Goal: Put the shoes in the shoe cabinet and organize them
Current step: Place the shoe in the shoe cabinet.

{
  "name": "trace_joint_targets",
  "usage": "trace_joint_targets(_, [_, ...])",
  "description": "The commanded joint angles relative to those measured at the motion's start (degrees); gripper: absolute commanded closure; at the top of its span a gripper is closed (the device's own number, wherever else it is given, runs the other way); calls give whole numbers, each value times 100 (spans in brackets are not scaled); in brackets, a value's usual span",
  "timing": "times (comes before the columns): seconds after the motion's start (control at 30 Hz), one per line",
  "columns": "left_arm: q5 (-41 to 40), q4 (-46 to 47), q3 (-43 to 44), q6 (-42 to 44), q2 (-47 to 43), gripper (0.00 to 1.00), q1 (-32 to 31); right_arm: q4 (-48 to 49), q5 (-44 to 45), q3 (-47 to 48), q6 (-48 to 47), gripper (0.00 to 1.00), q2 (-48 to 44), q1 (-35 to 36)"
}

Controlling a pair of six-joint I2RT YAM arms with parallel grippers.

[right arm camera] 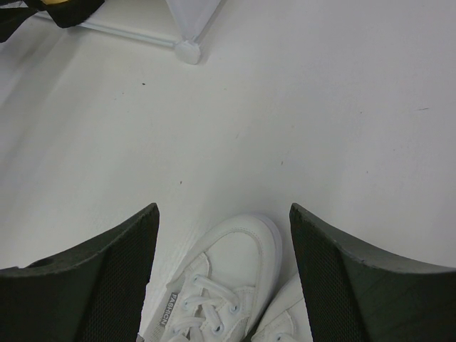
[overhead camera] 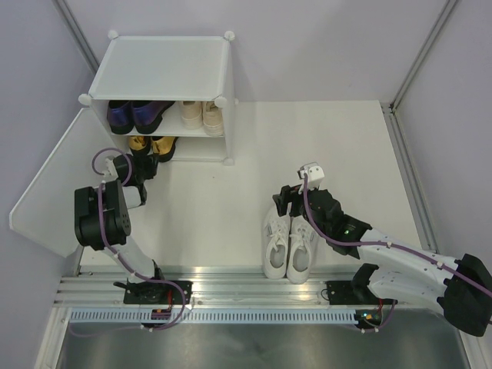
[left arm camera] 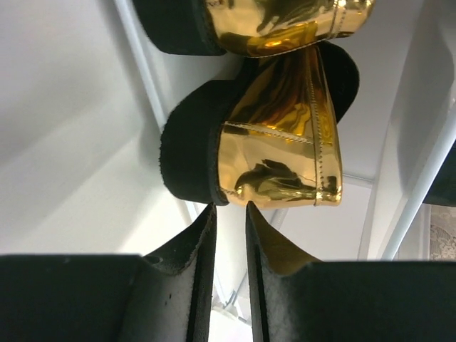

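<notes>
The robot's right gripper should next move to the laces (overhead camera: 277, 234) (right arm camera: 212, 319) of the white sneaker nearer the shoe cabinet and close there.
The white shoe cabinet (overhead camera: 165, 65) stands at the back left with its door panel (overhead camera: 54, 184) swung open to the left. Purple loafers (overhead camera: 134, 115) and beige sneakers (overhead camera: 201, 115) sit on its shelf. The gold heels (overhead camera: 154, 144) are on its bottom level. My left gripper (overhead camera: 144, 163) is just in front of them. In the left wrist view its fingers (left arm camera: 229, 205) stand a narrow gap apart with nothing between, tips at the back of a gold heel (left arm camera: 278, 135). My right gripper (overhead camera: 286, 204) is open over the toes of the white sneakers (overhead camera: 290, 246), both seen between its fingertips (right arm camera: 222, 206).
The white sneakers stand side by side near the table's front edge (overhead camera: 231, 270), toes pointing away from the arms. A cabinet corner connector (right arm camera: 189, 50) shows at the top of the right wrist view. Grey walls close in the table on the left, back and right.
</notes>
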Motion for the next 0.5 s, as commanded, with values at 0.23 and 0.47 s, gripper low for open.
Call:
trace_joint_targets(0.23, [124, 563, 584, -359, 444, 74, -127, 197, 45, 225, -8, 22, 108, -13])
trace_joint_targets(0.47, [-52, 459, 1005, -210, 576, 74, -127, 197, 89, 243, -34, 22, 187, -4])
